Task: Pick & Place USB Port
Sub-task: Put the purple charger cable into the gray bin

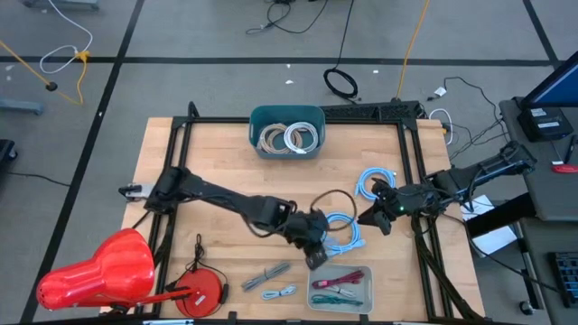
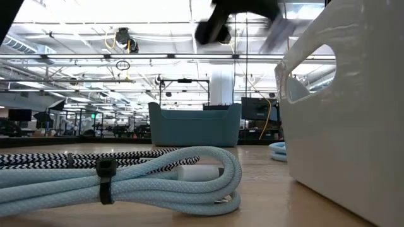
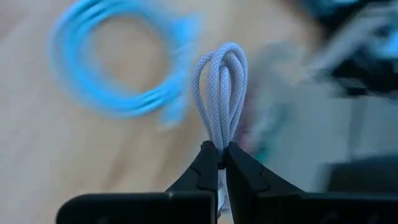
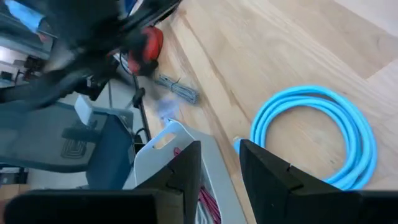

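My left gripper is to let go of the lavender cable bundle in the white tray point(image 1: 333, 278) point(image 3: 250, 127). The bundle will go close by the red cable.
My left gripper point(image 1: 315, 251) hovers between a light blue cable coil point(image 1: 340, 229) and the white tray point(image 1: 341, 287), and is shut on a bundle of pale lavender braided cable point(image 3: 219, 93). The low view shows this gripper point(image 2: 221, 25) only as a blur high above the table. My right gripper point(image 1: 370, 215) is open, to the right of that blue coil and below a second blue coil point(image 1: 375, 181). In the right wrist view its fingers point(image 4: 221, 165) frame the blue coil point(image 4: 317, 134) and the tray point(image 4: 168, 143). The tray holds red and green cables. My left gripper pinches the lavender cable bundle between its two fingers point(image 3: 205, 171), across several strands just below the looped end point(image 3: 221, 140). The loop point(image 3: 222, 59) stands out beyond the fingertips. The bundle is lifted clear of the table, and its other end is hidden behind the fingers.
A teal bin point(image 1: 287, 131) with white coiled cables sits at the far edge. Black-and-white and pale blue cable bundles point(image 1: 266, 275) lie left of the tray. A red lamp point(image 1: 99, 271) and its round base point(image 1: 200, 291) occupy the near left corner. A black-and-white braided cable point(image 2: 76, 157) lies beside the small pale blue bundle, left of the tray point(image 2: 126, 176).
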